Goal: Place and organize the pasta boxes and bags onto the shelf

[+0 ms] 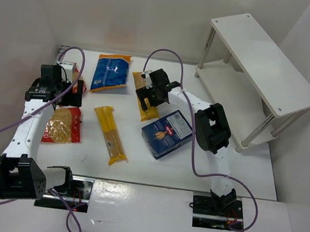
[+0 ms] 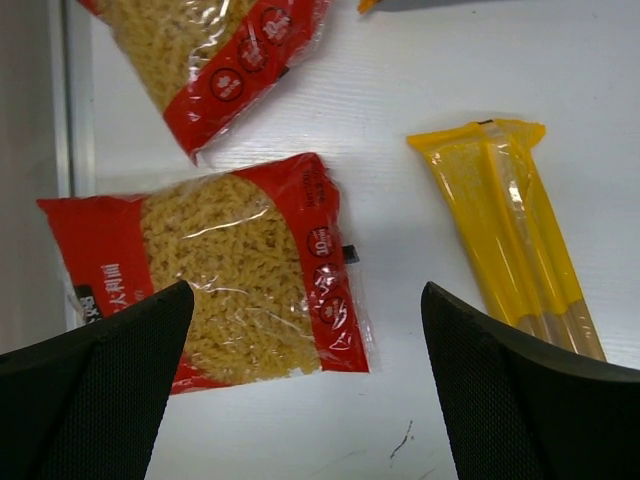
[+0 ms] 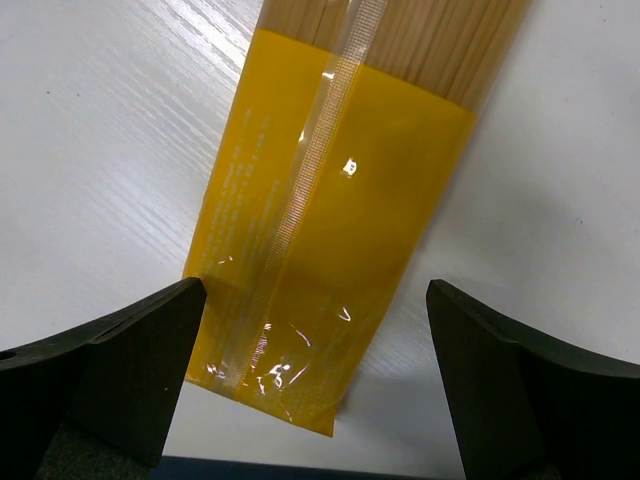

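I need to next take hold of the near part of the blue bag (image 1: 111,80) with my left gripper, just beyond the bag's near orange end.
The white two-tier shelf (image 1: 265,67) stands at the far right with nothing on it. The dark blue pasta box (image 1: 167,134) lies flat mid-table. My right gripper (image 1: 148,96) is open, hovering over the near end of a yellow spaghetti packet (image 3: 335,220), jaws wide on either side and not touching it. A second yellow packet (image 1: 111,135) lies left of the box. My left gripper (image 1: 65,94) is open and empty above a red bag (image 2: 235,285). Another red bag (image 2: 215,55) lies beyond it. The blue bag with orange ends (image 1: 111,73) lies at the back.
White walls close in the table at the left, back and right. The box's dark edge (image 3: 250,470) shows just below the right gripper. Purple cables loop off both arms. The second yellow packet also shows at the right of the left wrist view (image 2: 510,225).
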`<control>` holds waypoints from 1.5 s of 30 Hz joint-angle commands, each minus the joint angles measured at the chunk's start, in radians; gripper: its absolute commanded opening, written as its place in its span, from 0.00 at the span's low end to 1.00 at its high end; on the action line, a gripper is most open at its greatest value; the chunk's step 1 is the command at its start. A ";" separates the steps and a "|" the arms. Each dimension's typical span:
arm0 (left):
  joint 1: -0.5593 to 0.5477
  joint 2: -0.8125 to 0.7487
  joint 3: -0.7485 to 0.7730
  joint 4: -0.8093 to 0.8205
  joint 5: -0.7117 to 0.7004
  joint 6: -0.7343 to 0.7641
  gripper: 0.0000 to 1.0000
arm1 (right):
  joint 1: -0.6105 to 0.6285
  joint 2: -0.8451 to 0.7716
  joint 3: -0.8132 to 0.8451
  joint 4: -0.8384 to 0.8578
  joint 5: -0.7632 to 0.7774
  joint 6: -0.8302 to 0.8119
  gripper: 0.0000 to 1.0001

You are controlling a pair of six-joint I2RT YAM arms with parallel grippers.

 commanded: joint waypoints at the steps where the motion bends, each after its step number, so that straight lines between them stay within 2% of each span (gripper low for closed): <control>1: -0.008 0.011 -0.010 0.011 0.119 0.043 1.00 | -0.003 -0.032 0.046 -0.003 -0.020 -0.009 1.00; 5: -0.126 0.086 -0.001 -0.014 0.173 0.102 1.00 | -0.003 -0.129 0.007 -0.003 -0.029 -0.107 1.00; 8: -0.186 0.188 0.008 -0.003 0.118 0.091 1.00 | -0.003 -0.183 -0.006 -0.041 -0.029 -0.139 1.00; 13: -0.206 0.406 0.067 0.037 0.121 -0.037 0.86 | -0.012 -0.233 -0.082 -0.041 0.031 -0.158 1.00; 19: -0.206 0.567 0.116 0.025 0.165 -0.087 0.81 | -0.012 -0.284 -0.131 -0.041 0.101 -0.167 1.00; 24: -0.206 0.581 0.139 0.038 0.248 -0.090 0.80 | -0.012 -0.293 -0.152 -0.041 0.120 -0.176 1.00; 30: -0.206 0.567 0.128 0.054 0.220 -0.046 0.80 | -0.012 -0.302 -0.172 -0.032 0.149 -0.185 1.00; 32: -0.206 0.577 0.128 0.045 0.259 -0.036 0.80 | -0.012 -0.302 -0.172 -0.032 0.149 -0.194 1.00; 35: -0.206 0.514 0.128 0.031 0.306 -0.001 0.80 | -0.012 -0.302 -0.172 -0.032 0.149 -0.194 1.00; 38: -0.234 0.472 0.128 0.042 0.230 0.079 0.85 | -0.012 -0.302 -0.172 -0.032 0.158 -0.194 1.00; 42: -0.234 0.520 0.171 -0.027 0.262 0.103 0.86 | -0.012 -0.302 -0.161 -0.032 0.158 -0.204 1.00; 45: -0.234 0.529 0.180 -0.008 0.271 0.083 0.86 | -0.012 -0.302 -0.161 -0.032 0.158 -0.204 1.00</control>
